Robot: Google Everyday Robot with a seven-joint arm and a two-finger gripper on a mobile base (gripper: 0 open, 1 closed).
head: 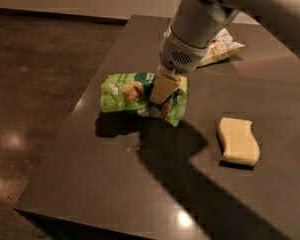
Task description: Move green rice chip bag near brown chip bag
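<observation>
The robot's gripper will put the green rice chip bag down on the table (219,64) just in front of the brown chip bag.
The green rice chip bag (124,92) is crinkly light green and hangs a little above the dark table (115,184), casting a shadow below it. My gripper (163,90) is shut on the bag's right half, coming down from above, with one cream fingertip (161,88) showing in front. The brown chip bag (221,48) lies at the back of the table, mostly hidden behind my arm. Only its cream and pale end shows, to the right of and behind the green bag.
A pale yellow wavy sponge (238,141) lies on the table at the right. The table's left edge (85,101) runs close to the green bag, with dark floor (35,84) beyond it. My arm's shadow falls across the table's front.
</observation>
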